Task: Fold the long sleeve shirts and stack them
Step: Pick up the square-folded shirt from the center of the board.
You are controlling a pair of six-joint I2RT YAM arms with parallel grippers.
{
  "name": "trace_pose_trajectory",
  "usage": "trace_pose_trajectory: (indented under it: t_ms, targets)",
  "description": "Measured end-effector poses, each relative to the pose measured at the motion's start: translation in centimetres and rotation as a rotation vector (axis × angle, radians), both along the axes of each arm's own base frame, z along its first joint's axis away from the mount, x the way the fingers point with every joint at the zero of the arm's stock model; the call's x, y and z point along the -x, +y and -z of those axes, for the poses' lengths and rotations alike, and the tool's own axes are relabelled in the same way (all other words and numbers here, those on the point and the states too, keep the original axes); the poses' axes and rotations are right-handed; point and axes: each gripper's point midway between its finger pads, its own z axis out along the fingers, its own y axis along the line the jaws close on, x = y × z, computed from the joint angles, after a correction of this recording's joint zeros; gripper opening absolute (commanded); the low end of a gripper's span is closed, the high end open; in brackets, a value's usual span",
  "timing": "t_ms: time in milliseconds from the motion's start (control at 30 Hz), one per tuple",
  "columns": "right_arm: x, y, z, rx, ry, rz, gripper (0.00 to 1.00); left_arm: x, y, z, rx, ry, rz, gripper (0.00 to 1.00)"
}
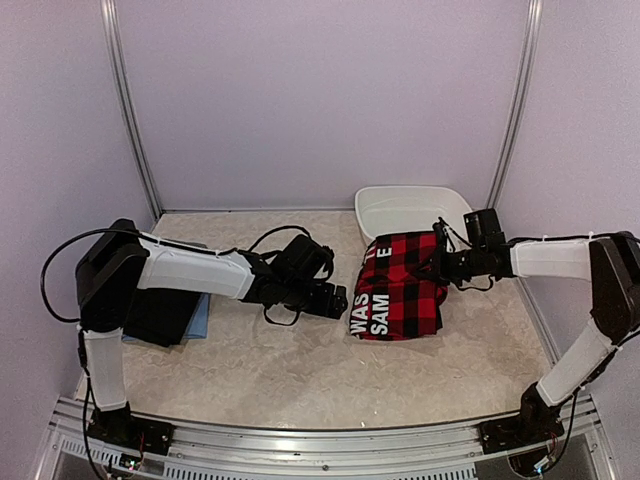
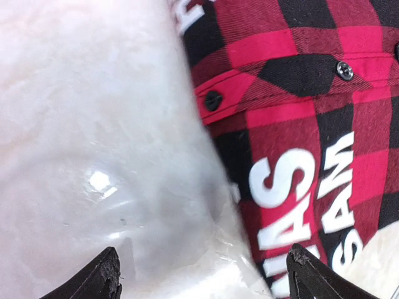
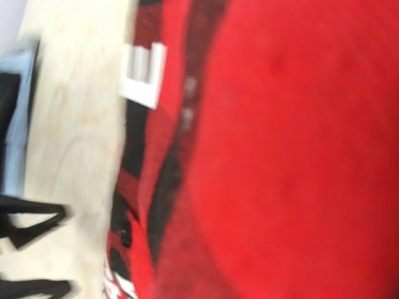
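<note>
The flannel shirt will be put down by my right gripper, centred on the table spot point(image 1: 362, 330) under the shirt's white-lettered near corner.
The red-and-black checked flannel shirt point(image 1: 398, 288) lies folded on the table right of centre, white letters on its near-left corner. My left gripper point(image 1: 338, 300) is open and empty, just off the shirt's left edge. In the left wrist view the gripper point(image 2: 206, 283) hovers over the table with the shirt point(image 2: 299, 124) to its right, and one fingertip point(image 2: 312, 279) is above the shirt's lettered edge. My right gripper point(image 1: 432, 268) is at the shirt's right edge and seems shut on the cloth. Red fabric point(image 3: 293, 156) fills most of the blurred right wrist view and hides the right gripper's fingers, while my left gripper's fingertips show at the lower left. A black shirt point(image 1: 160, 312) on a light blue one point(image 1: 200, 318) lies at far left.
A white rectangular basin point(image 1: 410, 208) with rounded corners stands behind the flannel shirt by the back wall. Walls close in the table on both sides and at the back. A metal rail point(image 1: 320, 435) runs along the near edge. The left arm's cable point(image 1: 270, 240) loops above the table.
</note>
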Motion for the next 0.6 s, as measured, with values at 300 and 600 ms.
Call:
trace_pose_trajectory:
  t_ms: [300,600]
  targets:
    - [-2.6,-5.5,-10.6,0.465,-0.105,0.138,0.0,-5.1,6.8,-9.4,0.031,-0.155,-0.158,0.88]
    - [-0.2,-7.8,-12.4,0.977,-0.01,0.208,0.0,-7.1,12.6,-10.5,-0.037,-0.185,-0.26,0.88]
